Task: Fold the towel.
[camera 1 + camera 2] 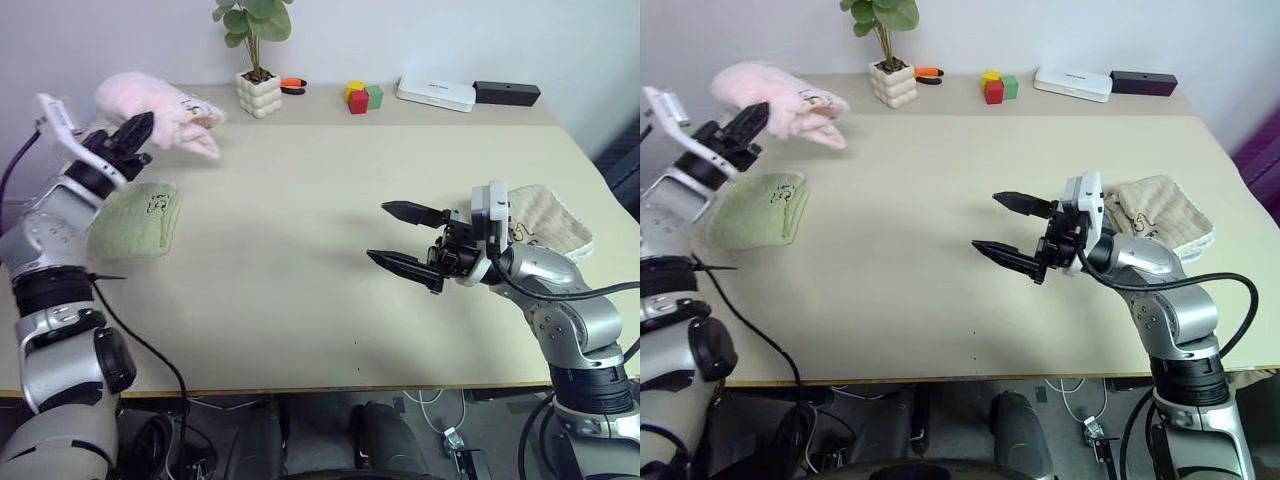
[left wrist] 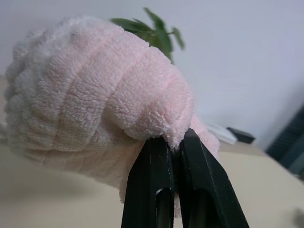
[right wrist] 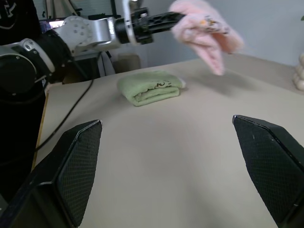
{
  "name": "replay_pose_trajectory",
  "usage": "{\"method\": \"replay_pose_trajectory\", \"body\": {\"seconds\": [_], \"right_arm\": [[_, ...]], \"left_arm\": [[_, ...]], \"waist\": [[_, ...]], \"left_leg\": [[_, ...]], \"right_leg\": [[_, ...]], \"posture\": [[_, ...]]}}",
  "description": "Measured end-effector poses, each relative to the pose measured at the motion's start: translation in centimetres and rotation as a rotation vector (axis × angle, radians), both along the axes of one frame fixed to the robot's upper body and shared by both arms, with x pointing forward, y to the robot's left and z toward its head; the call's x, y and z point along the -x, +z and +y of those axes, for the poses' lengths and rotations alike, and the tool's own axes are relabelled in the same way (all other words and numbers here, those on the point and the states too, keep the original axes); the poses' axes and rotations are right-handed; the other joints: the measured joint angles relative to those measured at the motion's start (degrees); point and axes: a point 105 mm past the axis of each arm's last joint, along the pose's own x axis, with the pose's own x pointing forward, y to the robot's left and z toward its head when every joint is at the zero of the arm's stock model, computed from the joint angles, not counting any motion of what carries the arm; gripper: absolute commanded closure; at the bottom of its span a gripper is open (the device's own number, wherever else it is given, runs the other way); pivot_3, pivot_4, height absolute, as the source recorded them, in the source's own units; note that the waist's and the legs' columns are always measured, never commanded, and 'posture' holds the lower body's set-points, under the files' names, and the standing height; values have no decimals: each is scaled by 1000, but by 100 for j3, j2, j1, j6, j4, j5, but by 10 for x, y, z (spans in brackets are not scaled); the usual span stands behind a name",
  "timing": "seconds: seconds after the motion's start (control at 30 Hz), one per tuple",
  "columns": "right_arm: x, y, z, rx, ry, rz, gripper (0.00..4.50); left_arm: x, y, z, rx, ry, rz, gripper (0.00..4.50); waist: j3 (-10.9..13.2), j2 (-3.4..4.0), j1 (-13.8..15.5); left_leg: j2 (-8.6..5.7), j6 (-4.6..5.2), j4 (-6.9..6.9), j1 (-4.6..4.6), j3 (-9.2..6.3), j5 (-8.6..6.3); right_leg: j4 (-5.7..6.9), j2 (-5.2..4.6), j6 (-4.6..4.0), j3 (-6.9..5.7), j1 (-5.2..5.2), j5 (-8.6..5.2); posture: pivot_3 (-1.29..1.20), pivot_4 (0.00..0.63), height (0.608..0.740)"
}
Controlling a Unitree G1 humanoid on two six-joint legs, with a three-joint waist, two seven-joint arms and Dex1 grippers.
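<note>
Next, my left gripper releases the pink towel atop the folded light green towel (image 1: pixel 120 207).
The pink towel (image 1: pixel 160 112) hangs bunched in the air over the table's far left corner, clear of the tabletop. My left gripper (image 1: pixel 138 130) is shut on it, and in the left wrist view its black fingers (image 2: pixel 152 190) pinch a fold of the towel (image 2: pixel 95 104). The towel (image 3: pixel 204 28) also shows in the right wrist view, held up above the green towel. My right gripper (image 1: pixel 400 236) hovers over the table's right half, pointing left, open with nothing between its fingers.
A folded light green towel (image 1: pixel 135 218) lies at the left under the left arm. A beige towel (image 1: pixel 545 220) lies at the right edge behind the right arm. Along the back stand a potted plant (image 1: pixel 258 60), coloured blocks (image 1: pixel 363 96), a white box (image 1: pixel 435 93) and a black box (image 1: pixel 506 93).
</note>
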Motion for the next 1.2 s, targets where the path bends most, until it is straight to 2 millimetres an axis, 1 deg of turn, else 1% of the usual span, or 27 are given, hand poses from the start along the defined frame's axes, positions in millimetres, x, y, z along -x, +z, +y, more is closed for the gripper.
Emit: {"method": "replay_pose_trajectory", "body": {"seconds": [0.13, 0.2, 0.27, 0.43, 0.57, 0.67, 0.77, 0.83, 0.93, 1.03, 1.2], "right_arm": [[-2, -3, -1, 6, 0, 11, 0], [-2, -4, -1, 11, 1, 13, 0], [-4, -4, -2, 16, 3, 13, 0], [-4, -1, -1, 25, 20, 2, 0], [-6, -3, -3, 28, 21, 12, 0], [-6, -3, -3, 31, 22, 11, 0], [-7, -4, -3, 44, 15, 7, 0], [-7, -4, -4, 49, 12, 5, 0], [-7, -4, -4, 52, 9, 4, 0], [-8, -4, -4, 55, 4, -2, 0], [-8, -4, -5, 60, -1, -10, 0]], "left_arm": [[9, -8, 20, 11, 59, 2, 4454], [17, -18, 31, 8, 98, 13, 4454], [20, -26, 37, 16, 120, 30, 4454], [25, -26, 41, 20, 135, 16, 4454], [26, -37, 46, 38, 159, 36, 4454], [30, -52, 46, 49, 165, 66, 4454], [38, -66, 41, 61, 155, 105, 4454], [48, -73, 41, 72, 159, 132, 4454], [62, -80, 42, 71, 166, 165, 4454], [72, -84, 40, 95, 170, 187, 4454], [87, -92, 45, 134, 199, 222, 4454]], "waist": [[0, -1, 31], [1, -1, 26], [2, -3, 38], [3, -6, 51], [3, -6, 35], [3, -6, 26], [3, -6, 17], [3, -6, 4], [3, -6, -18], [3, -6, -20], [3, -7, -71]], "left_leg": [[0, -1, 2, 0, 3, 1], [2, -1, 2, 0, 3, 1], [2, -2, 2, 0, 3, 1], [2, -2, 3, 0, 5, 1], [3, -2, 2, 0, 6, 1], [4, -2, 1, 0, 8, 1], [6, -2, 0, 0, 8, 1], [7, -2, -3, 0, 9, 1], [8, -2, -6, 0, 8, 1], [8, -3, -6, 0, 8, 1], [8, -3, -11, 1, 6, 0]], "right_leg": [[2, -2, 0, 0, 1, 0], [3, -1, -1, 1, 0, 0], [5, -1, -1, 1, -1, 0], [5, -2, -1, 1, -2, 0], [6, -1, -1, 1, -4, 0], [6, -2, -1, 2, -5, 0], [6, -3, -1, 2, -6, 0], [6, -4, -1, 3, -9, 0], [6, -5, -2, 4, -10, 0], [6, -8, -11, 4, -11, -5], [5, -13, -19, 4, -13, -9]], "posture": [[0, 150, 735], [0, 150, 735], [0, 150, 735], [0, 150, 735], [0, 150, 735], [0, 150, 735], [0, 150, 735], [0, 150, 735], [0, 150, 735], [0, 150, 735], [0, 150, 735]]}}
